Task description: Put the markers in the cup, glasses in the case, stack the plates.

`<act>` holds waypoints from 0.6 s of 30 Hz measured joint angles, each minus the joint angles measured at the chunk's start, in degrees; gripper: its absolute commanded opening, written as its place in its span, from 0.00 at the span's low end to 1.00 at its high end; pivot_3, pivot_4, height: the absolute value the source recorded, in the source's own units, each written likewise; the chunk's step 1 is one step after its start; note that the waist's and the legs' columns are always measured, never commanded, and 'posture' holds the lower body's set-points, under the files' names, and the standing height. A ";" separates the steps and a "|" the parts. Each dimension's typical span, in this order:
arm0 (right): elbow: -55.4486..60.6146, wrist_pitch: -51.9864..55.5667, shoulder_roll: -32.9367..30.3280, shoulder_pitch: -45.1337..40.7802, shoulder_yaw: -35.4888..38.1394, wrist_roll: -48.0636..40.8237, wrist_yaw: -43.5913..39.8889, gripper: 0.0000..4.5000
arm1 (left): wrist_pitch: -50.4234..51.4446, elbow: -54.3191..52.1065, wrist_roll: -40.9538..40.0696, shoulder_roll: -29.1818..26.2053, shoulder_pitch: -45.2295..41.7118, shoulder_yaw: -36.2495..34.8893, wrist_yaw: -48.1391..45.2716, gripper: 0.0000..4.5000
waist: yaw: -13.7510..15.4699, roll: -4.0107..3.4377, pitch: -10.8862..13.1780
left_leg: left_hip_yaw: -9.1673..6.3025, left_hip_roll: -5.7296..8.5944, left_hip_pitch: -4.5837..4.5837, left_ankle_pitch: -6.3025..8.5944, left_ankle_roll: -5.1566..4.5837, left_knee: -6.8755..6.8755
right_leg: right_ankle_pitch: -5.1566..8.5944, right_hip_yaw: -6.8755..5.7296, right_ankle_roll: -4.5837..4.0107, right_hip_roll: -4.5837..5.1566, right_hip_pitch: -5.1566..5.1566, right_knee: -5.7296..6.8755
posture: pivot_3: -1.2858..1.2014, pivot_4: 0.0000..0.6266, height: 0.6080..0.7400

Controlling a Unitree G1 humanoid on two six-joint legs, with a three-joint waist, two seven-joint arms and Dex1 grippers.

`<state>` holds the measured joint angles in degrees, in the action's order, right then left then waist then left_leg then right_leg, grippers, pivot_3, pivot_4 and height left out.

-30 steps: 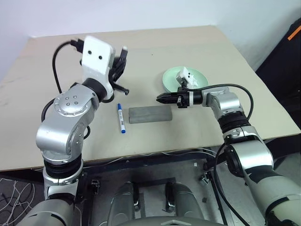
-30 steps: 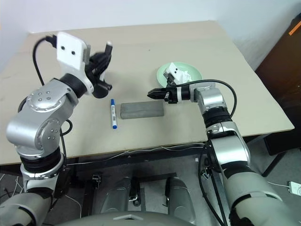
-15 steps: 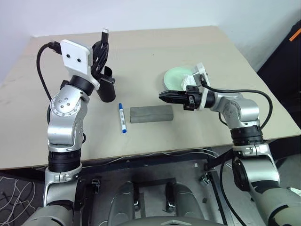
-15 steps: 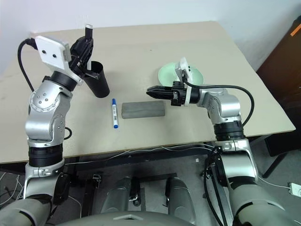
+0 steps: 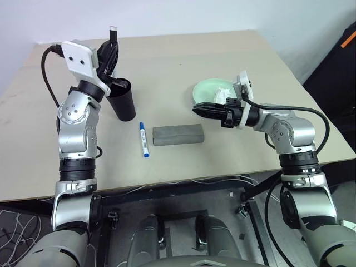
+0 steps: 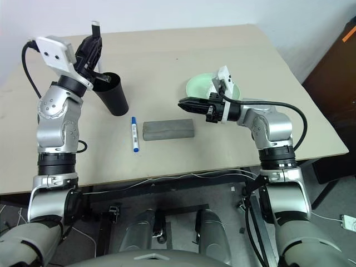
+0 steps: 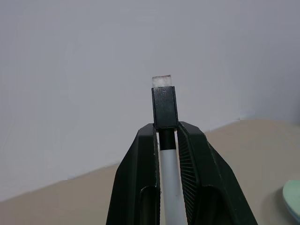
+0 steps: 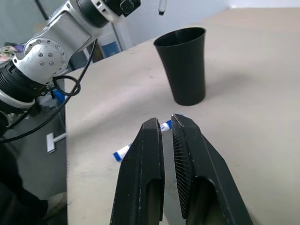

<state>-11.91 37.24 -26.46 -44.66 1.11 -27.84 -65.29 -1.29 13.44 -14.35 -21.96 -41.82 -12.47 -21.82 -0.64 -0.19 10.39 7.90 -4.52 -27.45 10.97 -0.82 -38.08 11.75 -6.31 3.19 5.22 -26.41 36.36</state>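
Observation:
Next, I let go of the white marker, now hanging just above the cup's rim, with my left gripper inside the black cup (image 5: 123,94) that stands behind the blue-capped marker.
My left gripper (image 5: 112,45) is shut on a white marker with dark ends (image 7: 166,164), whose top end points up and away. It hangs just above the far left rim of the black cup (image 5: 123,103), which stands upright on the table. The blue-capped marker (image 5: 144,139) lies flat between the cup and the closed grey case (image 5: 178,134). My right gripper (image 5: 196,108) is shut and holds nothing. It hovers level over the table, pointing left, between the case and the mint green plate (image 5: 204,89). The glasses are out of view.
Something white and crumpled (image 5: 221,94) lies on the mint plate, partly behind my right wrist. The beige table (image 5: 222,55) has bare room at the back and the right. Its front edge runs close below the case and the blue marker.
My left arm has swung left and tipped its gripper up with the marker, uncovering the cup. My right gripper has risen slightly and drawn back toward the right.

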 measured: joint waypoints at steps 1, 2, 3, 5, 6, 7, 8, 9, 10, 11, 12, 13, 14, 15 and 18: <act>0.00 -0.09 -0.25 -0.02 0.03 -0.01 0.25 0.10 | -0.82 0.97 0.02 -0.03 0.00 -0.03 -0.45 0.05 | 0.00 0.00 0.00 | 0.01 0.00 0.00 0.00 0.00 0.00 | 0.00 0.00 0.00 -0.01 0.00 0.00 | 0.52 0.24 0.70; 0.02 -0.09 -0.56 -0.04 0.06 -0.04 0.49 0.10 | -1.99 2.28 0.04 -0.08 0.00 -0.03 -0.87 0.05 | 0.01 0.00 0.00 | 0.02 0.00 0.00 0.01 0.01 0.00 | 0.00 0.00 0.00 0.00 0.00 0.00 | 0.52 0.24 0.70; 0.09 -0.09 -0.85 -0.05 0.13 -0.12 0.73 0.10 | -2.81 3.55 0.04 -0.20 0.01 -0.04 -1.25 0.05 | 0.04 0.00 0.00 | 0.02 0.00 0.00 0.01 0.01 0.00 | 0.00 0.00 -0.01 0.00 0.01 0.01 | 0.52 0.24 0.70; 0.46 -0.09 -1.38 -0.07 0.23 -0.54 0.90 0.10 | -3.90 5.40 0.03 -0.25 0.01 -0.15 -1.67 0.05 | 0.10 0.00 0.00 | 0.00 -0.01 0.00 0.02 0.04 -0.01 | 0.00 0.00 -0.02 0.00 0.01 0.00 | 0.52 0.24 0.70; 0.65 -0.10 -1.59 -0.12 0.26 -0.61 0.97 0.10 | -4.59 6.33 0.03 -0.25 0.00 -0.19 -1.71 0.05 | 0.08 0.00 0.00 | -0.01 -0.01 0.00 0.02 0.04 -0.02 | 0.01 0.00 -0.02 0.01 0.02 0.00 | 0.52 0.24 0.70; 0.79 -0.12 -1.68 -0.12 0.27 -0.63 1.05 0.10 | -4.92 6.98 0.03 -0.25 0.00 -0.24 -1.68 0.05 | 0.05 0.00 0.00 | -0.01 -0.01 0.00 0.03 0.05 -0.02 | 0.01 0.00 -0.02 0.01 0.02 0.00 | 0.52 0.24 0.70; 0.88 -0.16 -1.71 -0.13 0.26 -0.63 1.17 0.10 | -5.57 7.90 0.04 -0.26 0.00 -0.27 -1.67 0.05 | 0.03 0.00 0.00 | -0.01 -0.01 0.00 0.03 0.04 -0.02 | 0.01 0.00 -0.02 0.01 0.01 0.00 | 0.52 0.24 0.70; 0.91 -0.27 -1.74 -0.12 0.26 -0.63 1.30 0.10 | -5.97 8.63 0.04 -0.26 0.00 -0.30 -1.66 0.05 | 0.02 0.00 0.00 | -0.01 -0.01 0.00 0.02 0.04 -0.02 | 0.01 0.00 -0.02 0.01 0.01 0.00 | 0.52 0.24 0.70; 0.91 -0.42 -1.76 -0.12 0.26 -0.63 1.40 0.10 | -6.48 9.39 0.03 -0.26 0.01 -0.31 -1.69 0.05 | 0.02 0.00 0.00 | -0.01 -0.01 0.00 0.02 0.03 -0.02 | 0.00 0.00 -0.02 0.00 0.00 0.00 | 0.52 0.24 0.70; 0.91 -0.58 -1.76 -0.13 0.26 -0.63 1.48 0.10 | -6.85 9.78 0.02 -0.26 0.01 -0.34 -1.74 0.05 | 0.02 0.00 0.00 | -0.01 -0.02 0.00 0.02 0.03 -0.01 | 0.00 0.00 -0.01 0.00 0.00 0.00 | 0.52 0.24 0.70; 0.91 -0.70 -1.77 -0.13 0.26 -0.62 1.57 0.10 | -7.06 10.02 -0.03 -0.26 0.00 -0.38 -1.78 0.05 | 0.02 0.00 0.00 | -0.01 -0.02 0.00 0.02 0.03 -0.01 | 0.00 0.00 -0.01 0.00 0.00 0.00 | 0.52 0.24 0.70; 0.90 -0.91 -1.77 -0.15 0.26 -0.60 1.83 0.10 | -7.13 10.26 -0.16 -0.26 0.01 -0.45 -1.81 0.05 | 0.02 0.00 0.00 | -0.01 -0.02 0.00 0.02 0.03 -0.01 | 0.00 0.00 -0.01 0.00 0.00 0.00 | 0.52 0.24 0.70; 0.87 -1.12 -1.77 -0.24 0.26 -0.58 2.08 0.10 | -7.24 10.64 -0.22 -0.26 0.01 -0.58 -1.82 0.05 | 0.02 0.00 0.00 | 0.00 -0.02 0.00 0.02 0.03 -0.02 | 0.00 0.00 -0.01 0.00 0.00 0.00 | 0.52 0.24 0.70; 0.83 -1.32 -1.77 -0.37 0.26 -0.57 2.23 0.10 | -7.62 11.07 -0.22 -0.26 0.01 -0.66 -1.76 0.05 | 0.02 0.00 0.00 | 0.00 -0.02 0.00 0.02 0.03 -0.02 | 0.00 0.00 -0.01 0.00 0.00 0.00 | 0.52 0.24 0.70; 0.82 -1.75 -1.84 -0.59 0.26 -0.56 2.58 0.10 | -8.98 12.08 -0.09 -0.25 0.01 -0.67 -1.66 0.05 | 0.05 0.00 0.00 | -0.01 -0.02 0.00 0.02 0.04 -0.02 | 0.00 0.00 -0.02 0.00 0.00 0.00 | 0.52 0.24 0.70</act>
<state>-11.09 35.49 -28.29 -45.26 1.37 -28.39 -62.71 -10.27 25.52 -14.44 -22.21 -41.81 -13.14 -23.49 -0.59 -0.19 10.39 7.89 -4.54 -27.46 10.99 -0.78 -38.09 11.75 -6.30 3.17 5.23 -26.41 36.36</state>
